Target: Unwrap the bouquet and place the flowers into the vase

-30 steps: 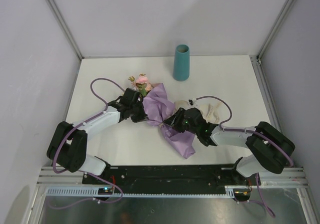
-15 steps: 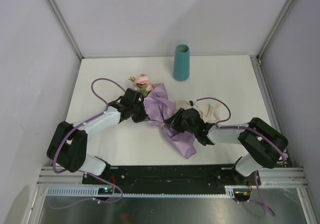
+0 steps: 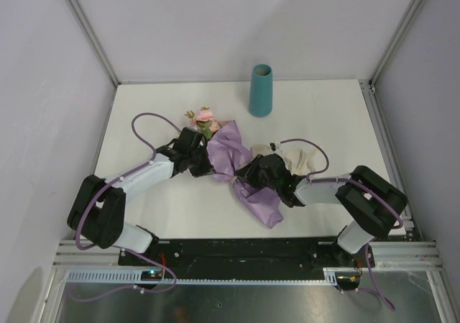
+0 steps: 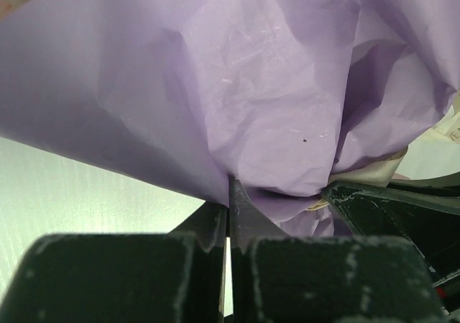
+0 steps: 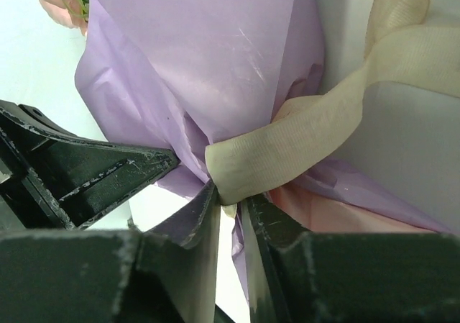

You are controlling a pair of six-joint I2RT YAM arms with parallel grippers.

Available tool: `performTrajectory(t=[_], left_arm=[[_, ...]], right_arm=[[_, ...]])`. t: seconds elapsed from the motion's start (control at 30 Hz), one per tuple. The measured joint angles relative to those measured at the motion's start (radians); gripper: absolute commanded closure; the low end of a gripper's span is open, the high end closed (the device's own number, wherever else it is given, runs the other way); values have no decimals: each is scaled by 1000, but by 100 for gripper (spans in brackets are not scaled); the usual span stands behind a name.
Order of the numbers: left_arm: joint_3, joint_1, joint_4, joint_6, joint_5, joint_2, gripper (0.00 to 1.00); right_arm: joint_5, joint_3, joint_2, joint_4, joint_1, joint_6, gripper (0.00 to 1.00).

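Note:
Only the cream ribbon's lower edge is at my right gripper's fingers; next I open, back off, then pinch the ribbon (image 5: pixel 228 166) near the tie before pulling.
The bouquet (image 3: pixel 231 152) lies on the white table, its lilac paper (image 4: pixel 251 85) still bound at the waist by a cream ribbon (image 5: pixel 287 143). Pink flowers (image 3: pixel 203 116) stick out at its far-left end, and one shows at the corner of the right wrist view (image 5: pixel 61 6). My left gripper (image 4: pixel 230 188) is shut on a fold of the paper just left of the tie (image 3: pixel 207 166). My right gripper (image 5: pixel 231 197) pinches the ribbon band at the tie, coming in from the right (image 3: pixel 248 175). The teal vase (image 3: pixel 261 91) stands upright at the back, apart from both arms.
Loose loops of cream ribbon (image 3: pixel 302 157) trail on the table (image 3: pixel 338 121) right of the bouquet, beside the right arm's cable. Frame posts and grey walls bound the table at the back and on both sides.
The right arm has slid left toward the bouquet's tie and its jaws have narrowed onto the ribbon. The left arm and the bouquet have stayed in place.

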Motion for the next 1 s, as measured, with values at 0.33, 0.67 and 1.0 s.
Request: performTrajectory(t=[0.33, 0.67, 1.0], left_arm=[[0, -3, 16, 1, -10, 4, 100], [0, -5, 12, 3, -39, 12, 100], [0, -5, -10, 3, -50, 12, 100]], right_arm=[[-65, -16, -22, 56, -64, -53, 99], [-282, -76, -26, 291, -140, -86, 88], [-447, -77, 144, 557, -153, -72, 76]])
